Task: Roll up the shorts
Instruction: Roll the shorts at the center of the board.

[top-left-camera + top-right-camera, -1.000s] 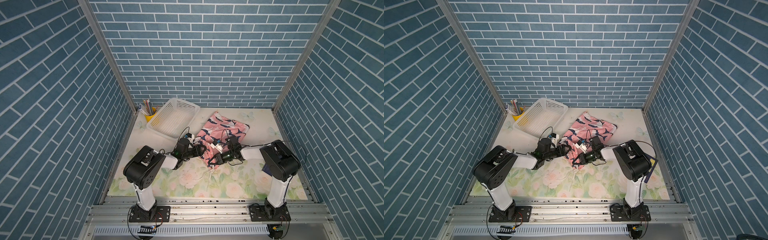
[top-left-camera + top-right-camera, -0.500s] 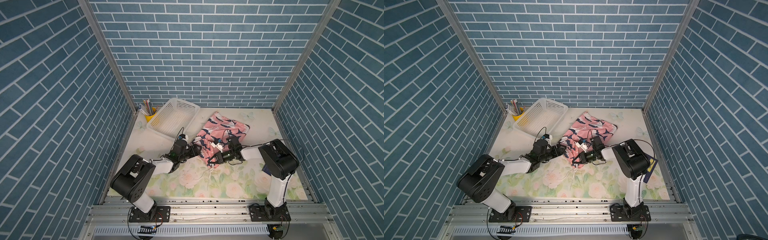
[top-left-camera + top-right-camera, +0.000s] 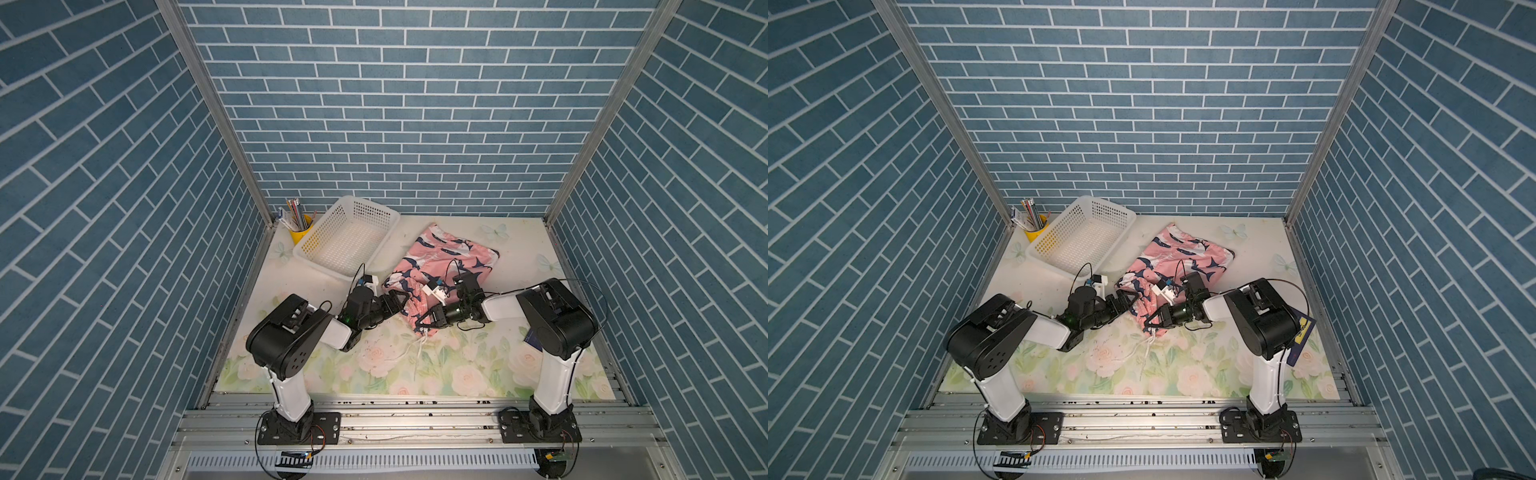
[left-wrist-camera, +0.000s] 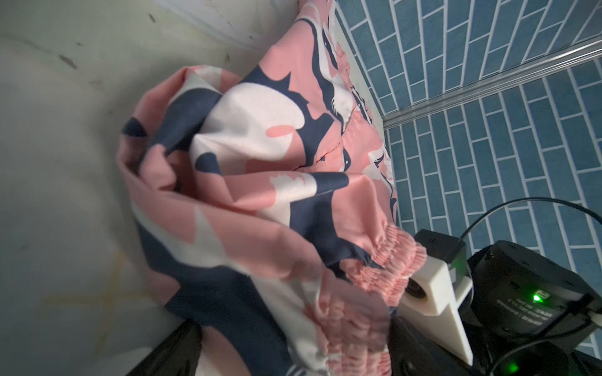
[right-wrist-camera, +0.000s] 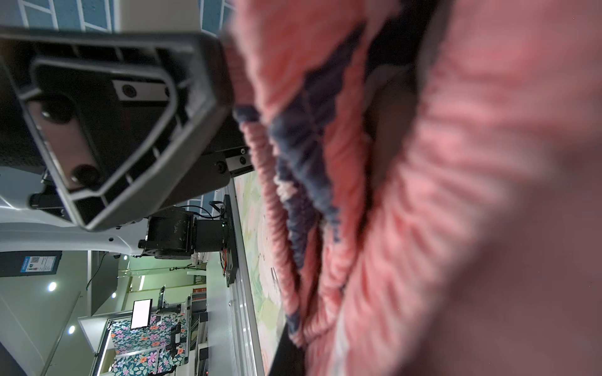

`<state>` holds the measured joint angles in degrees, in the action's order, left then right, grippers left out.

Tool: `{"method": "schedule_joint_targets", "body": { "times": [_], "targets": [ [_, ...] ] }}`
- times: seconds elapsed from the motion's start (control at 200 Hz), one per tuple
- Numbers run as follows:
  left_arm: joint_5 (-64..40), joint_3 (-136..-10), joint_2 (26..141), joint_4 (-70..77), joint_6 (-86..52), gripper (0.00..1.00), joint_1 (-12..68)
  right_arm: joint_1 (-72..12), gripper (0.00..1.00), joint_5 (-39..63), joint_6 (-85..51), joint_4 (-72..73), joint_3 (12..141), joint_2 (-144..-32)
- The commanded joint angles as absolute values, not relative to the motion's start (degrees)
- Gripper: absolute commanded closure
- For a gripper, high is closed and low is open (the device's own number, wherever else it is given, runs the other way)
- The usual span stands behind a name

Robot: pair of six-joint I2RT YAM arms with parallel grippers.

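Loose folds are bunched up next to the gathered waistband, so the robot's left gripper should back away, grab the shorts' outer fold [image 4: 210, 241] and pull it straight before rolling.
The shorts [image 3: 440, 257] [image 3: 1179, 253], salmon pink with navy and white sharks, lie right of the table's middle, their near end bunched up. My left gripper [image 3: 397, 301] [image 3: 1127, 301] is open at the bunch's left side. In the left wrist view its fingers [image 4: 172, 355] stand wide apart with loose fabric [image 4: 277, 162] between them. My right gripper [image 3: 424, 322] [image 3: 1152, 322] is shut on the gathered waistband at the near end. In the right wrist view the waistband [image 5: 423, 162] hides nearly all of the jaws, and one dark finger [image 5: 286, 358] shows beneath it.
A white basket [image 3: 347, 243] stands at the back left, beside a yellow cup of pencils [image 3: 300, 232]. White drawstrings [image 3: 411, 353] trail from the shorts onto the floral mat. A dark blue booklet [image 3: 1300, 336] lies behind the right arm. Brick walls close in three sides.
The left gripper's jaws have spread wider at the shorts' near-left edge. The left arm's elbow rose and came back down. The right arm has held still on the waistband.
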<state>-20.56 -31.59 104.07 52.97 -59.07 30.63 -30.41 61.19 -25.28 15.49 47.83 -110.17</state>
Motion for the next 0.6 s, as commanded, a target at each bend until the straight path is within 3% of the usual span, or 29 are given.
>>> {"method": "schedule_joint_targets", "body": {
  "times": [0.0,0.115,0.195,0.25,0.405,0.56,0.595],
  "targets": [
    [-22.3,-35.6,108.7,53.1,-60.2,0.07,30.7,-30.2,1.00,63.0,-25.8,15.9,47.3,-111.2],
    [-23.3,-39.5,113.2,50.8,-60.0,0.22,30.5,-30.1,1.00,63.2,-25.9,15.8,47.8,-111.1],
    [-23.8,-40.5,115.3,50.4,-60.4,0.43,30.2,-30.1,1.00,63.5,-26.2,15.9,48.0,-111.2],
    [-23.4,-40.1,115.5,50.4,-60.9,0.63,30.1,-30.1,1.00,63.4,-26.2,15.8,47.9,-111.0],
    [-23.5,-39.4,113.5,48.5,-60.6,1.00,29.0,-28.9,1.00,62.7,-26.4,15.2,47.5,-109.8],
    [-22.0,-40.0,109.4,43.2,-59.2,1.00,29.0,-27.2,1.00,61.2,-25.7,12.9,47.1,-107.4],
    [-22.4,-40.1,108.8,43.2,-59.2,0.82,29.0,-27.2,1.00,61.4,-25.9,13.1,46.9,-107.2]
  ]
}}
